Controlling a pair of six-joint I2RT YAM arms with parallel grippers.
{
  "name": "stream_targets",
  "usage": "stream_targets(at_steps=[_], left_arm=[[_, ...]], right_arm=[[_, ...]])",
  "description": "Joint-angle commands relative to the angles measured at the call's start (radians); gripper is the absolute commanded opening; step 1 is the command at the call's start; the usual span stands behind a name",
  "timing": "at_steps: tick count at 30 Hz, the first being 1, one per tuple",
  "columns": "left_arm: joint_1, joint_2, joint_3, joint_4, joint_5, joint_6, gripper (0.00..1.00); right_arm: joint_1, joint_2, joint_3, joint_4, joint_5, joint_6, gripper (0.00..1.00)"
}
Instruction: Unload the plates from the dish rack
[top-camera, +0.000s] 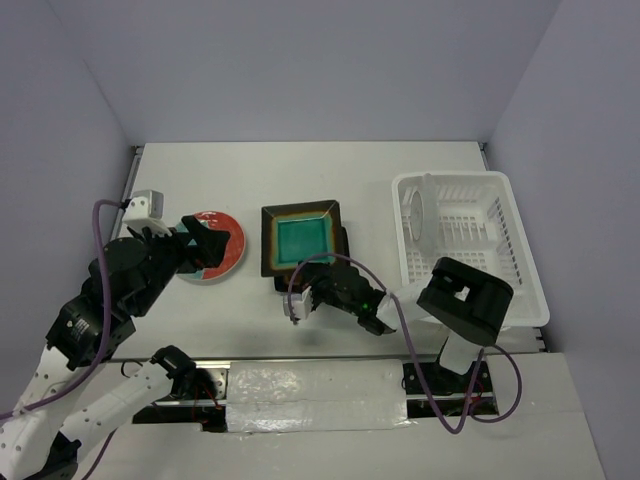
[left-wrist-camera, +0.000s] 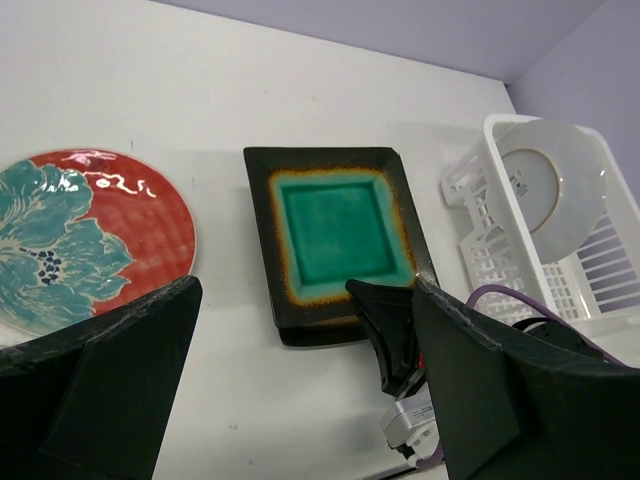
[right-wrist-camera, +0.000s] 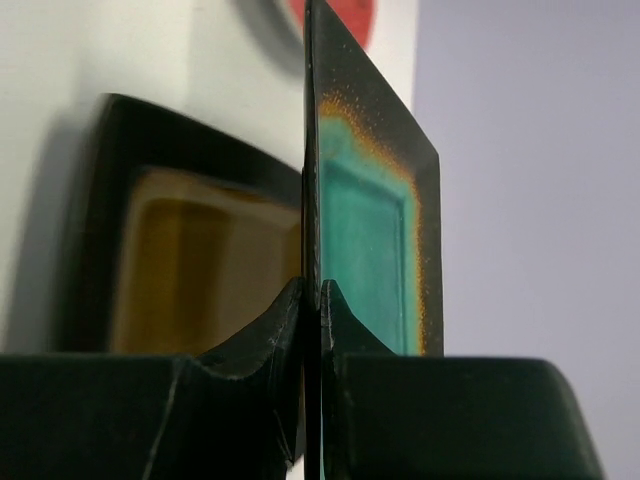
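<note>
Next, I set the teal square plate down on top of the amber square plate (top-camera: 311, 254) (right-wrist-camera: 215, 275) using my right gripper.
The teal square plate (top-camera: 303, 238) is tilted over the amber square plate (right-wrist-camera: 200, 270) at the table's middle. My right gripper (top-camera: 320, 270) is shut on its near black rim (right-wrist-camera: 312, 295); the plate stands edge-on between the pads. The teal plate also shows in the left wrist view (left-wrist-camera: 340, 225). The round red-rimmed floral plate (top-camera: 228, 240) lies flat on the left (left-wrist-camera: 80, 240). My left gripper (top-camera: 205, 243) hovers open and empty over its near side (left-wrist-camera: 305, 300). The white dish rack (top-camera: 520, 260) at right holds one round plate (top-camera: 418, 212) upright, pale back showing (left-wrist-camera: 555, 185).
A small grey-white camera (top-camera: 147, 204) sits on the left arm's wrist. Purple cables loop off both arms, one near the right wrist (top-camera: 300, 275). The right arm's black elbow (top-camera: 465, 300) overhangs the rack's near wall. Taped table edge (top-camera: 320, 385) runs along the front.
</note>
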Motion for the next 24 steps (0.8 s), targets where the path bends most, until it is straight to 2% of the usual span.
stream_targets(at_steps=[1, 10, 17, 24], left_arm=[[0.003, -0.018, -0.046, 0.075, 0.020, -0.001, 1.00], [0.003, -0.010, -0.067, 0.108, 0.087, -0.013, 1.00], [0.003, -0.015, -0.083, 0.117, 0.097, -0.011, 1.00], [0.005, -0.003, -0.064, 0.108, 0.092, -0.007, 0.99]], right_arm=[[0.033, 0.016, 0.009, 0.346, 0.065, -0.035, 0.00], [0.036, 0.041, -0.035, 0.416, 0.101, -0.029, 0.00], [0.036, 0.110, -0.049, 0.490, 0.121, -0.015, 0.00], [0.040, 0.144, -0.054, 0.494, 0.119, 0.000, 0.00]])
